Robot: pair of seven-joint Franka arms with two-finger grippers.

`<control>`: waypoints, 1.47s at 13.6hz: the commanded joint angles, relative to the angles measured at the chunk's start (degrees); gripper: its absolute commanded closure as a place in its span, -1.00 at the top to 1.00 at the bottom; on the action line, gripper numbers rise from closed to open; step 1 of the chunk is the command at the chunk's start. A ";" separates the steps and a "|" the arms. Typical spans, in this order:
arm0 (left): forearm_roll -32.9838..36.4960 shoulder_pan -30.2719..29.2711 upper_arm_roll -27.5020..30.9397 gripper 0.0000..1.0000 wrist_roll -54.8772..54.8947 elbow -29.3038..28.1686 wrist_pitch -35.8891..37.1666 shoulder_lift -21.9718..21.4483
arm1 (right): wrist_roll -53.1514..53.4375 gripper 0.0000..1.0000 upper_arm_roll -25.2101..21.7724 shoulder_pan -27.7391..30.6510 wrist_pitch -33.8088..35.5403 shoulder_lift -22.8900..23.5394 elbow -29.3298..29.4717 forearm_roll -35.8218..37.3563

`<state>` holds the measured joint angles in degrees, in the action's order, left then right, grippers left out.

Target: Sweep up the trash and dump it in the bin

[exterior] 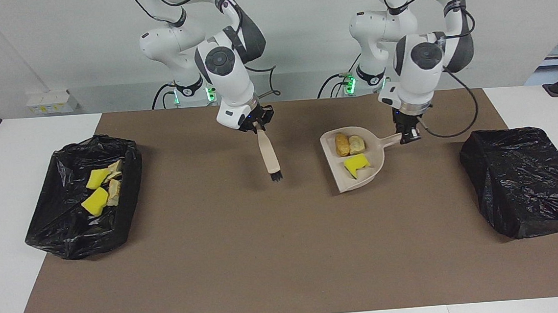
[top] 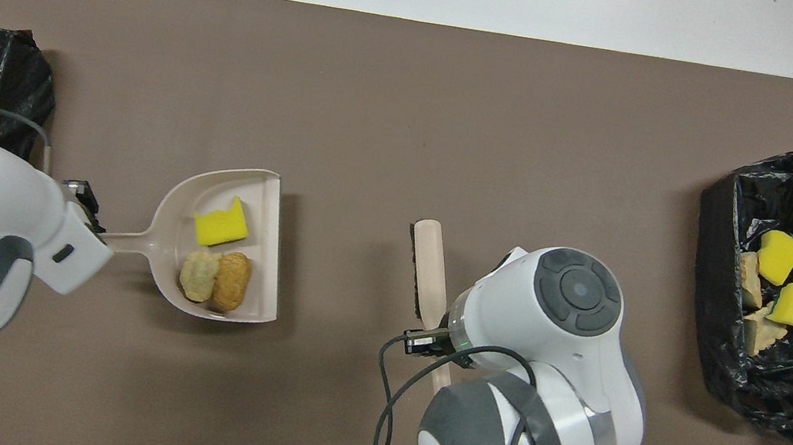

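Note:
The robot's right gripper needs to set the beige brush down on the bare brown mat [top: 343,412] between the dustpan and the robot's right arm.
A beige dustpan [exterior: 362,179] hangs over the middle of the brown mat, its handle in my shut left gripper [exterior: 407,136]. In it lies trash: a yellow sponge chunk [exterior: 356,164] and two brown bread-like lumps [exterior: 349,144]. From above, the dustpan [top: 268,220] shows the same sponge chunk [top: 220,223] and lumps [top: 215,279]. My right gripper [exterior: 256,124] is shut on the handle of a beige brush [exterior: 269,156], which hangs bristles down beside the pan. The black-lined bin [exterior: 69,240] at the right arm's end holds several trash scraps [exterior: 100,188].
A second black-bagged bin [exterior: 526,178] stands at the left arm's end of the table, its inside not visible. The brown mat [exterior: 266,255] covers most of the table. In the overhead view the brush [top: 430,262] lies between the pan and the filled bin [top: 719,221].

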<state>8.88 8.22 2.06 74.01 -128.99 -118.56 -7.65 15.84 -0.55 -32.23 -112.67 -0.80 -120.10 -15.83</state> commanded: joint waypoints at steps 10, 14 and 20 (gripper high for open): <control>-2.03 -34.66 -0.56 -1.00 24.94 40.18 3.69 20.81 | 28.36 -1.00 0.55 -20.83 -8.26 1.66 -5.06 1.67; 8.59 -35.73 -0.56 -1.00 26.09 50.30 2.55 26.80 | 27.84 -1.00 0.55 -22.44 -11.52 1.86 -9.27 3.61; 24.77 -32.58 -0.92 -1.00 25.83 51.99 1.93 28.22 | 27.49 1.00 0.29 -20.43 -8.37 1.42 -6.91 3.61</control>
<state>30.18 -26.35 0.68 99.73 -79.07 -117.63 19.56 42.90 -0.33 -54.53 -123.41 2.16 -128.07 -13.76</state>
